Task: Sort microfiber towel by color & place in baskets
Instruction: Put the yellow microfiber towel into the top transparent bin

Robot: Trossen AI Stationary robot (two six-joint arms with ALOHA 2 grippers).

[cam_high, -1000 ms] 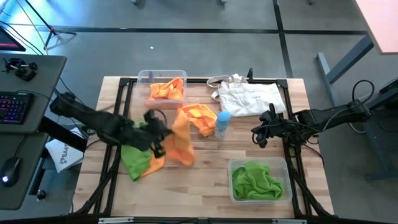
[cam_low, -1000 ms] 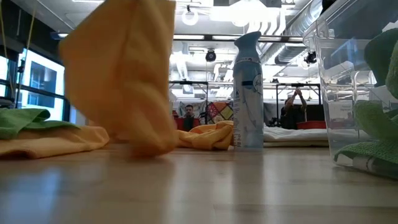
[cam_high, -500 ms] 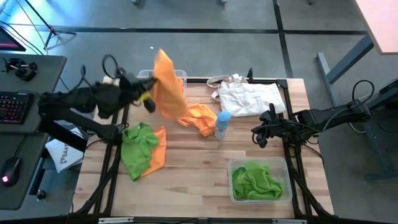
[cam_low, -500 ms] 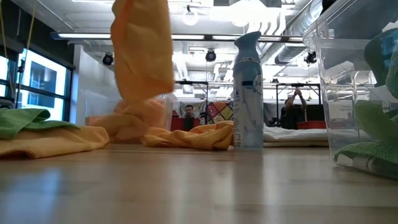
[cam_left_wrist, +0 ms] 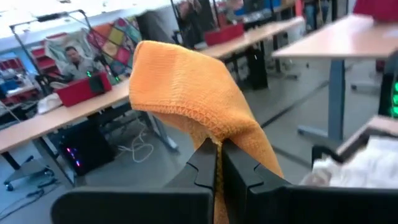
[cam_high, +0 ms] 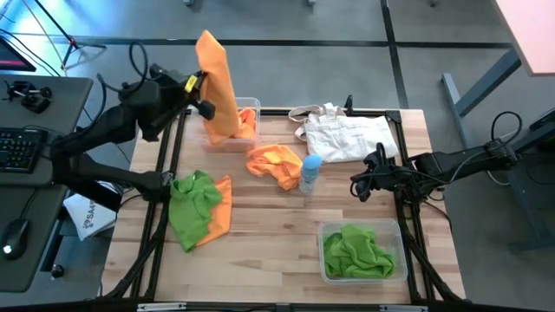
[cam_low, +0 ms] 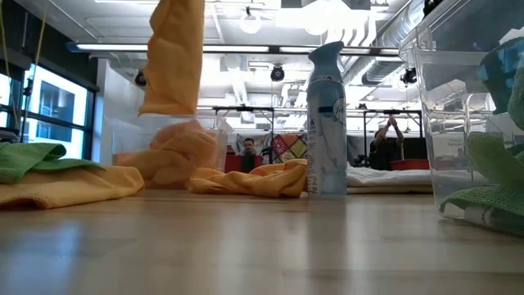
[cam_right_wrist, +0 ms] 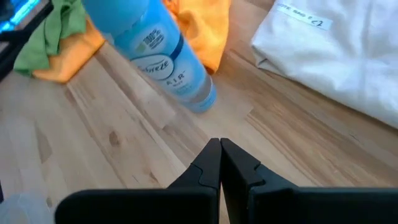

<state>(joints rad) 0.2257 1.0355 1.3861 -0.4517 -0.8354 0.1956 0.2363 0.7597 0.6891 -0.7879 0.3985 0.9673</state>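
My left gripper will drop the orange towel, now hanging above that basket, inside the far clear basket (cam_high: 236, 121), behind the crumpled orange towel in the middle of the table.
My left gripper (cam_high: 202, 90) is raised over the table's far left corner, shut on an orange microfiber towel (cam_high: 217, 82) that hangs above the far clear basket (cam_high: 251, 104), where more orange cloth lies. In the low view the towel (cam_low: 173, 57) hangs above that basket (cam_low: 131, 135). Another orange towel (cam_high: 276, 165) lies crumpled mid-table. A green towel (cam_high: 192, 201) lies on an orange one (cam_high: 220, 212) near the left edge. The near basket (cam_high: 323, 232) holds green towels (cam_high: 357, 251). My right gripper (cam_high: 358, 188) is shut, touches nothing and hovers right of the bottle. My left gripper pinches the orange towel between its two shut fingers (cam_left_wrist: 205, 163), at a bunched fold just below its hemmed edge (cam_left_wrist: 186, 113). How many layers, I cannot tell. The towel is lifted off the table and hangs slack, its lower end (cam_high: 227, 130) above the far basket.
A light-blue spray bottle (cam_high: 310, 172) stands upright mid-table beside the crumpled orange towel. A white tote bag (cam_high: 349, 136) lies at the far right. Bare wood shows along the near edge between the towel pile and the green basket. People show in the room beyond the table.
My left gripper has risen from mid-table and swung toward the far left corner, staying shut. The orange towel went with it, lifted clear of the table, and now hangs over the far basket with its lower end still above it.
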